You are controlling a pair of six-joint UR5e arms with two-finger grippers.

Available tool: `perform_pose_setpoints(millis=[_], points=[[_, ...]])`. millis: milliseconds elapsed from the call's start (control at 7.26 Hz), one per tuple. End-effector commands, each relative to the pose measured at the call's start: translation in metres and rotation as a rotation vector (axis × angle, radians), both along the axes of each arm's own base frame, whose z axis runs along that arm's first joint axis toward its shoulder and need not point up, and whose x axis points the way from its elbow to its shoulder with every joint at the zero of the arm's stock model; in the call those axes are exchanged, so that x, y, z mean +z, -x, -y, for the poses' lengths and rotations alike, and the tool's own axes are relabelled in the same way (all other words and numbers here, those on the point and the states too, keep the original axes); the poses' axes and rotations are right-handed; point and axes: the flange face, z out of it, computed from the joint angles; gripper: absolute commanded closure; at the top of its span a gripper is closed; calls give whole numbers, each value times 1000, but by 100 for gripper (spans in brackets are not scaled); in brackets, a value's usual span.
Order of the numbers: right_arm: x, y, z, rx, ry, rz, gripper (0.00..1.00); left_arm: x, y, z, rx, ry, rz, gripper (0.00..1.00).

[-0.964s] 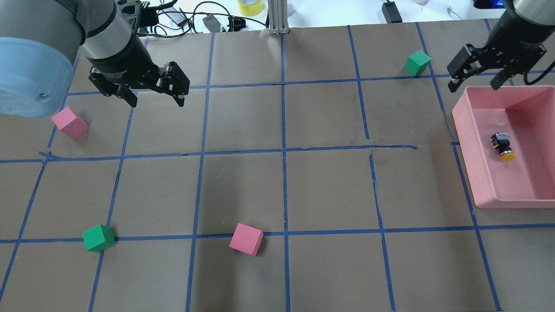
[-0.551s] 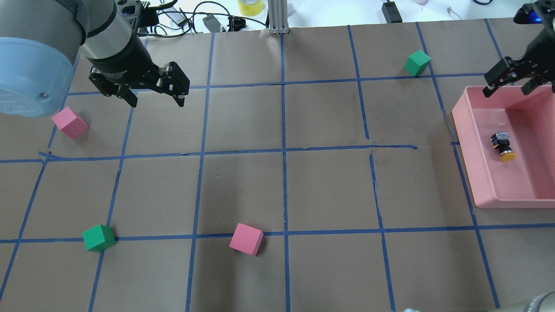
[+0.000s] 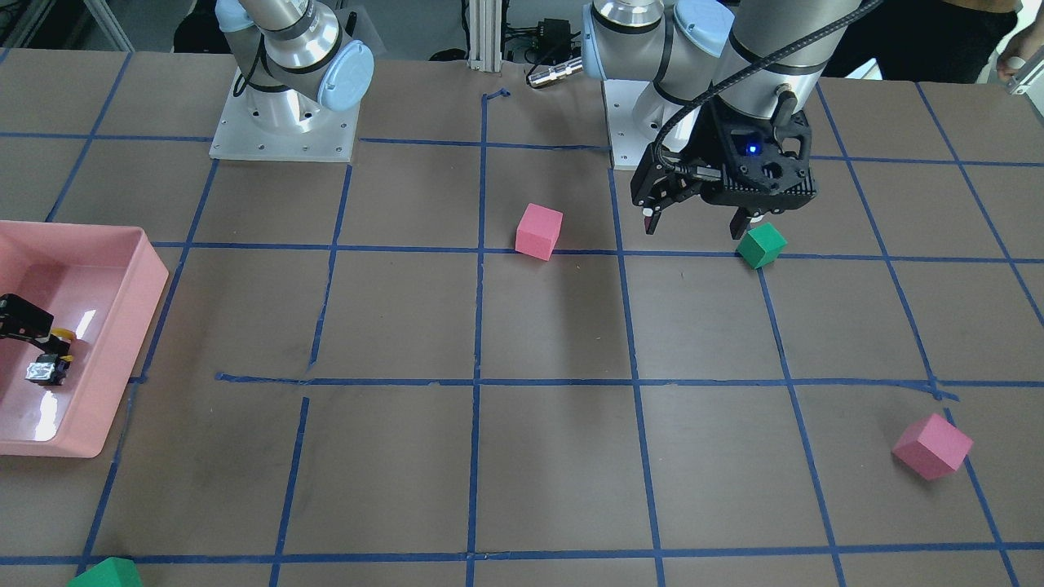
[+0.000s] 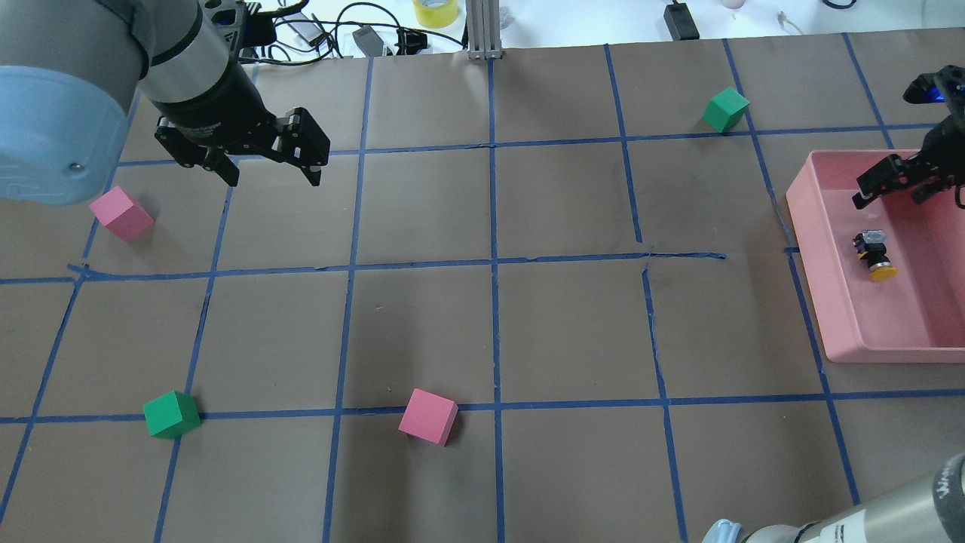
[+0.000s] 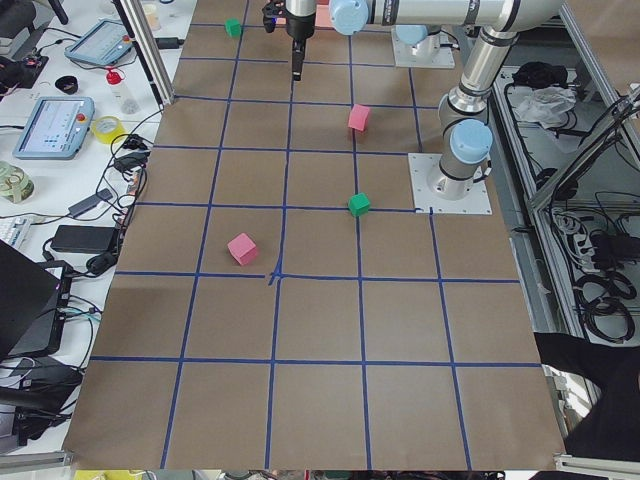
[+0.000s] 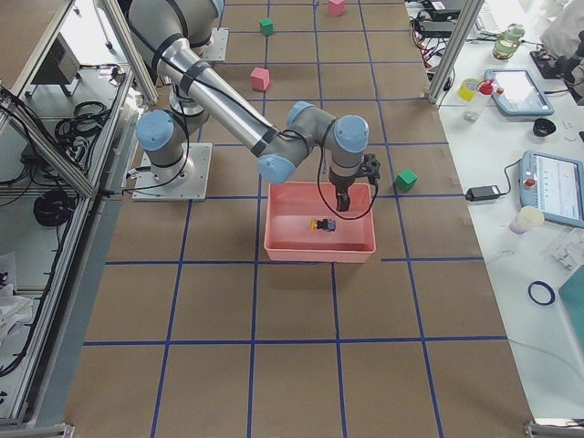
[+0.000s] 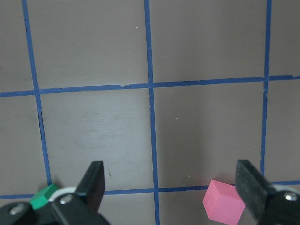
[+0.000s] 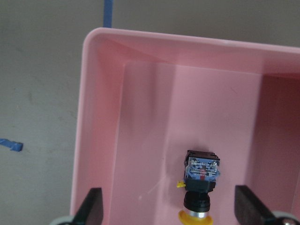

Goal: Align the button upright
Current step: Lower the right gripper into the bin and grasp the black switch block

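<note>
Next, I close my right gripper on the black base (image 3: 48, 368) (image 8: 201, 176) of the button, around the button's silvery contacts and away from its yellow cap.
The button (image 4: 874, 256) lies on its side in the pink bin (image 4: 810, 249), its yellow cap toward the robot and its black base with silvery contacts away. It also shows in the right wrist view (image 8: 201, 180) and the front view (image 3: 49, 359). My right gripper (image 4: 897, 190) is open and empty, above the bin's far part, just beyond the button; in the right wrist view (image 8: 169, 211) the button sits between its spread fingers. My left gripper (image 4: 273, 175) is open and empty, high over the table's far left.
A pink cube (image 4: 121, 213) and a green cube (image 4: 172, 414) lie at the left. Another pink cube (image 4: 428, 416) lies at the front middle and another green cube (image 4: 726, 109) at the far right, near the bin. Cables and tape lie beyond the far edge.
My right gripper has moved right and toward the robot, from beyond the bin's far rim to over the bin, closer to the button. The left arm and the button have not moved.
</note>
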Motion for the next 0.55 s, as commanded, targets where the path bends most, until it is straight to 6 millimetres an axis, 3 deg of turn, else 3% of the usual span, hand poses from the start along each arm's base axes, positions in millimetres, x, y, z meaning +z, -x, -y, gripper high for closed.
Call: perform_pose_setpoints(millis=[0, 413], points=[[-16, 13, -6, 0, 11, -19, 0, 0, 0, 0, -2, 1, 0, 0], [-35, 7, -16, 2, -5, -26, 0, 0, 0, 0, -2, 0, -4, 0]])
